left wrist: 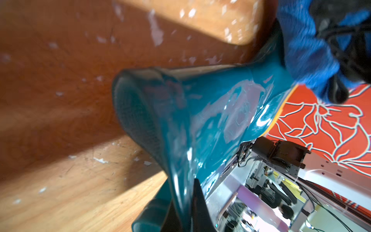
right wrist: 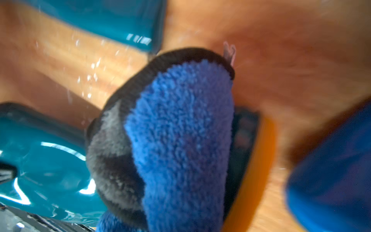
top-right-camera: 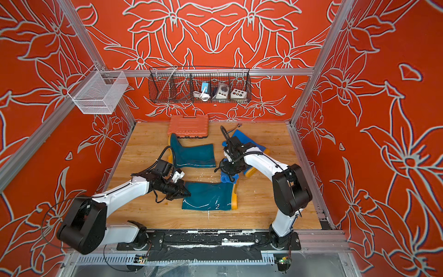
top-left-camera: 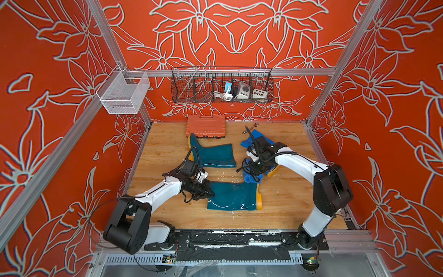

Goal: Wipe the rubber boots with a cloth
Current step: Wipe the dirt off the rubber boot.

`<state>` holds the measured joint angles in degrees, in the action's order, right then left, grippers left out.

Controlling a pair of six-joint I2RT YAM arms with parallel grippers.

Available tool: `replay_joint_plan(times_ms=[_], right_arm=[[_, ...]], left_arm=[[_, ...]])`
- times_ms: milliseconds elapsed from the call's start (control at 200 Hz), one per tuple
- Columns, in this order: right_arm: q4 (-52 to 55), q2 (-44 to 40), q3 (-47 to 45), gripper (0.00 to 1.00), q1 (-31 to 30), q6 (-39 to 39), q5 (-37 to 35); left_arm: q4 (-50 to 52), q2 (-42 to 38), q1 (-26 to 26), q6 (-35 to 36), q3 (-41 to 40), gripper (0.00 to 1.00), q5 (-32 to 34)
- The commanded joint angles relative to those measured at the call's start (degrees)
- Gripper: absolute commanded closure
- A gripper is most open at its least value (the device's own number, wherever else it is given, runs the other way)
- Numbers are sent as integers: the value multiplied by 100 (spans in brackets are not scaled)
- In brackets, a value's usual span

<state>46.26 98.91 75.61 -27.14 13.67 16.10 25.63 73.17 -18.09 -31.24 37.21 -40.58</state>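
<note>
The robot's right gripper will release the fuzzy blue cloth on the wooden table (top-left-camera: pixel 269 198) next to the near boot's yellow sole.
Two dark teal rubber boots lie on their sides in both top views, the near one (top-left-camera: pixel 232 196) (top-right-camera: pixel 211 196) and the far one (top-left-camera: pixel 213 153) (top-right-camera: pixel 194 153). A bright blue boot (top-left-camera: pixel 257 136) (top-right-camera: pixel 242 136) lies partly hidden under my right arm. My left gripper (top-left-camera: pixel 211 191) (left wrist: pixel 186 211) is shut on the rim of the near boot's shaft (left wrist: pixel 200 112). My right gripper (top-left-camera: pixel 253 170) (top-right-camera: pixel 230 169) is shut on the blue fuzzy cloth (top-left-camera: pixel 250 178) (right wrist: pixel 180 140). The cloth hangs bunched at the near boot's toe by its yellow sole (right wrist: pixel 259 160). The cloth hides the right fingertips.
An orange ribbed case (top-left-camera: pixel 206 127) lies flat near the back wall, just behind the far boot. A black wire basket (top-left-camera: pixel 221 84) and a white mesh basket (top-left-camera: pixel 123 92) hang on the frame. A metal tool (top-left-camera: pixel 251 126) lies behind the blue boot. White flecks dot the wooden table (top-left-camera: pixel 287 203).
</note>
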Motion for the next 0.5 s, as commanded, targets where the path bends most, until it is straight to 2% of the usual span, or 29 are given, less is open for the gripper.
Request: replay_joint_plan(times_ms=[0, 135, 285, 345, 390, 495], right_arm=[[455, 96, 621, 100, 83, -384, 231], [530, 313, 880, 100, -1118, -179, 85], [175, 696, 924, 100, -2382, 140, 609], [329, 827, 1039, 100, -2476, 70, 463], [562, 857, 1098, 100, -2405, -45, 50], [952, 737, 1004, 100, -1801, -317, -639]], left_arm=[[282, -233, 16, -67, -57, 100, 277], [399, -180, 16, -79, 83, 100, 248], [347, -198, 16, -152, 228, 100, 287], [346, -172, 18, -162, 274, 100, 277], [355, -175, 16, -156, 291, 100, 274], [356, -234, 16, -163, 246, 100, 287]])
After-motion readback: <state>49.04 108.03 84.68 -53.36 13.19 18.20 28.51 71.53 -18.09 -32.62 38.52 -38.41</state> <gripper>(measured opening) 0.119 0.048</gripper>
